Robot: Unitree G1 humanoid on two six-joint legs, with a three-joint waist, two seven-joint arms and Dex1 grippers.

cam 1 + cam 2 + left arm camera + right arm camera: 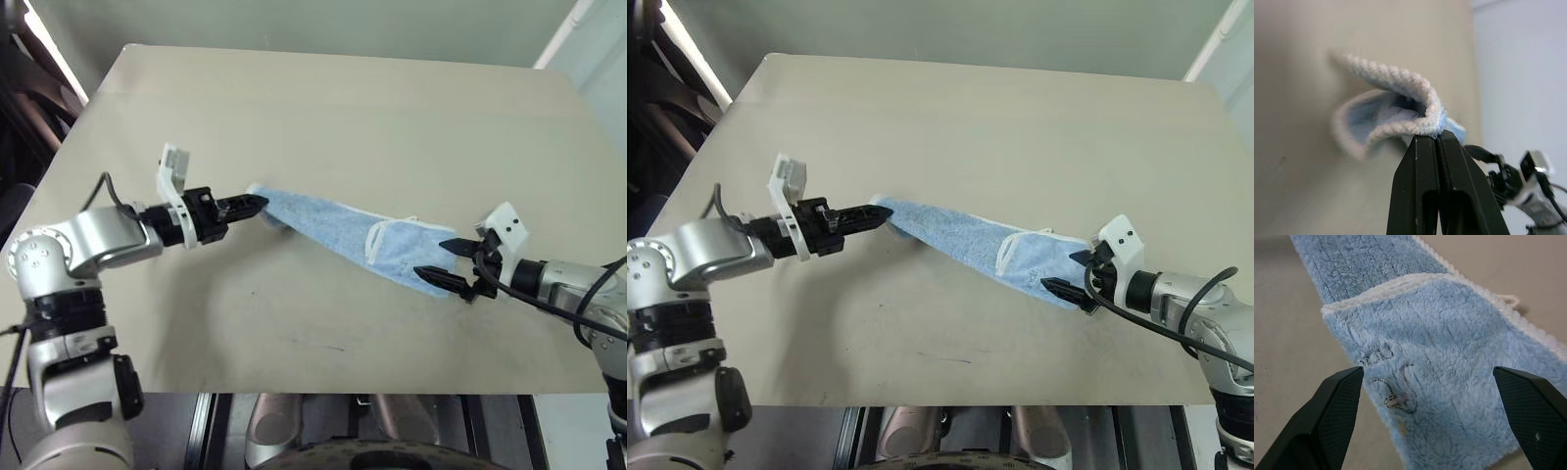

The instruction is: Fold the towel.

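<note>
Next, my left gripper releases the lifted end of the towel, now held off the table, on the towel's folded part [439, 274] by my open right gripper.
The towel [338, 229] is a light blue fluffy cloth with white edging, stretched in a narrow band across the middle of the table, its right part folded over itself. My left gripper [257, 205] is shut on the towel's left end and holds that end lifted off the table; the left wrist view shows the white edge [1415, 105] pinched between the black fingertips. My right gripper [443, 258] stands open at the towel's right end, one finger on each side of the cloth [1440, 377], with a small embroidered mark between them.
The beige table [323, 108] has bare surface around the towel. Its front edge runs close under both arms. A dark chair [24, 69] stands off the table's left side.
</note>
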